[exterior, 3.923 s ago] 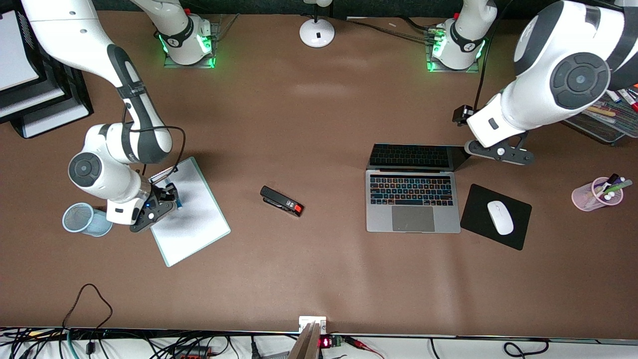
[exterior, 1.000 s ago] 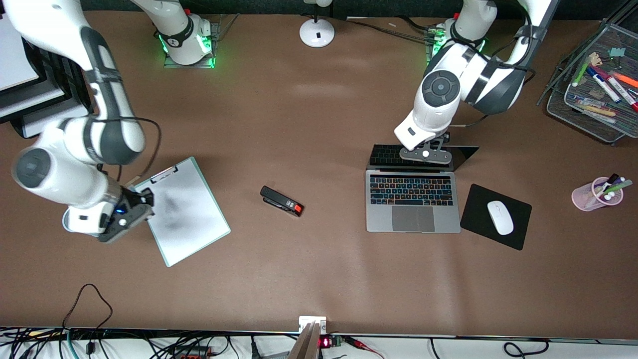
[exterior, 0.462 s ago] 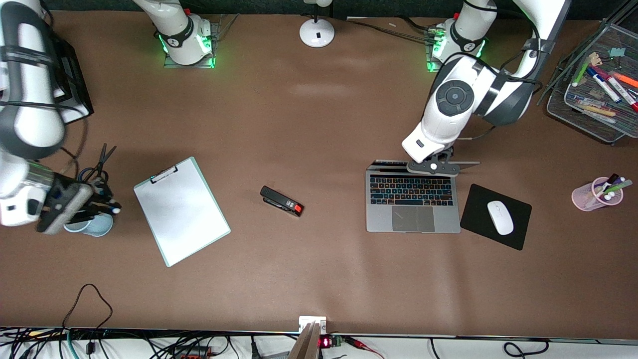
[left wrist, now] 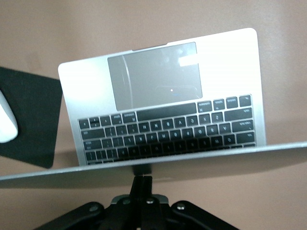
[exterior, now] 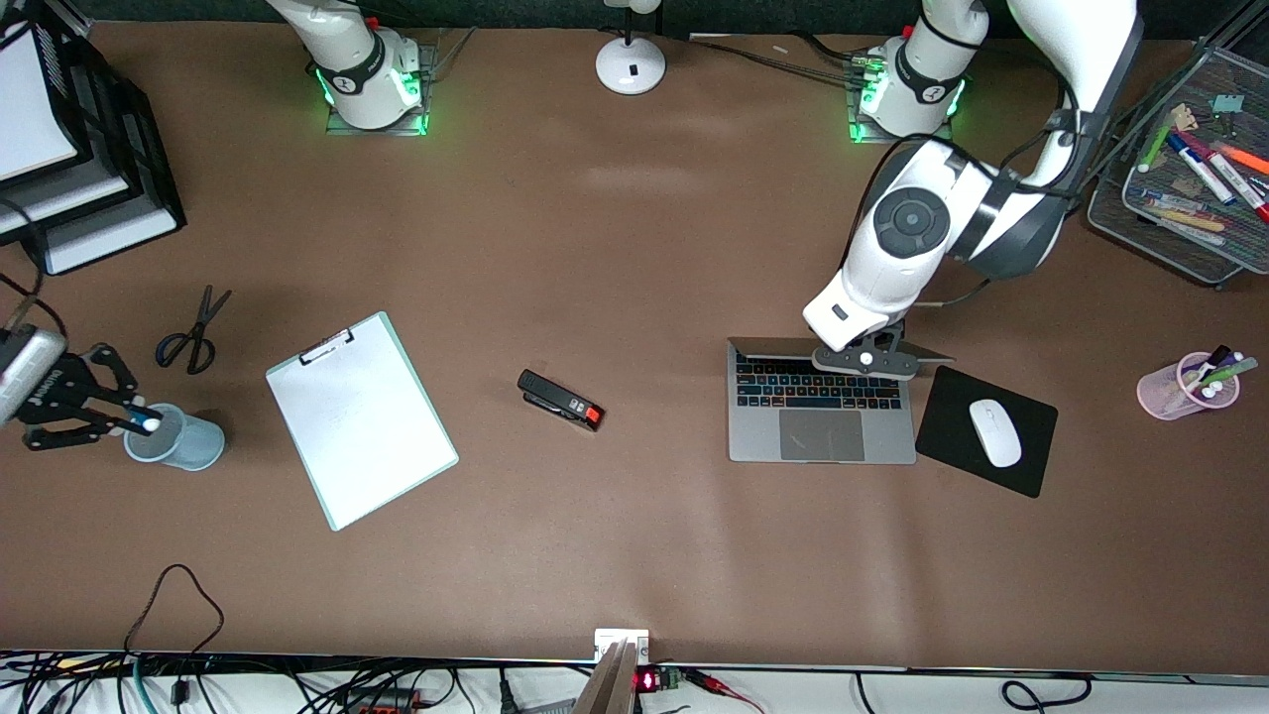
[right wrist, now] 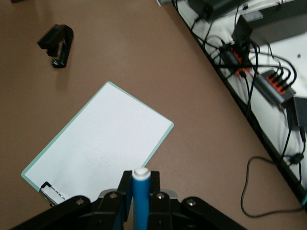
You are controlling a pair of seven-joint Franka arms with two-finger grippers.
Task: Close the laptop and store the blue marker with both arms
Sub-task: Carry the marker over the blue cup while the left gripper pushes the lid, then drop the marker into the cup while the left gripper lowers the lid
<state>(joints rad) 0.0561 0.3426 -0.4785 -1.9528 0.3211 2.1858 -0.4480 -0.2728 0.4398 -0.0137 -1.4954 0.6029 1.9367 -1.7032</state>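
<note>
I should release the blue marker with my right gripper inside the light-blue cup (exterior: 169,426) near the scissors.
The silver-grey laptop (exterior: 821,436) lies toward the left arm's end of the table. Its lid (exterior: 778,344) is about upright. My left gripper (exterior: 865,359) is shut and empty, its fingertips against the lid's outer face. In the left wrist view my left gripper (left wrist: 142,179) touches the lid's edge (left wrist: 216,154), with the laptop's trackpad (left wrist: 154,74) showing under it. My right gripper (exterior: 139,421) is shut on the blue marker (exterior: 149,424), white end out, over the light-blue cup (exterior: 183,443). The right wrist view shows my right gripper (right wrist: 140,181) clamped on the blue marker (right wrist: 140,194).
Scissors (exterior: 193,332), a clipboard (exterior: 362,416) and a black stapler (exterior: 560,400) lie between the cup and the laptop. A white mouse (exterior: 994,432) sits on a black mouse pad (exterior: 947,397) beside the laptop. A pink marker cup (exterior: 1190,389), a wire tray (exterior: 1180,238) and paper trays (exterior: 69,198) stand at the table's ends.
My left gripper has pushed the laptop lid from leaning back up to about upright. My right gripper has carried the blue marker from the clipboard to over the light-blue cup.
</note>
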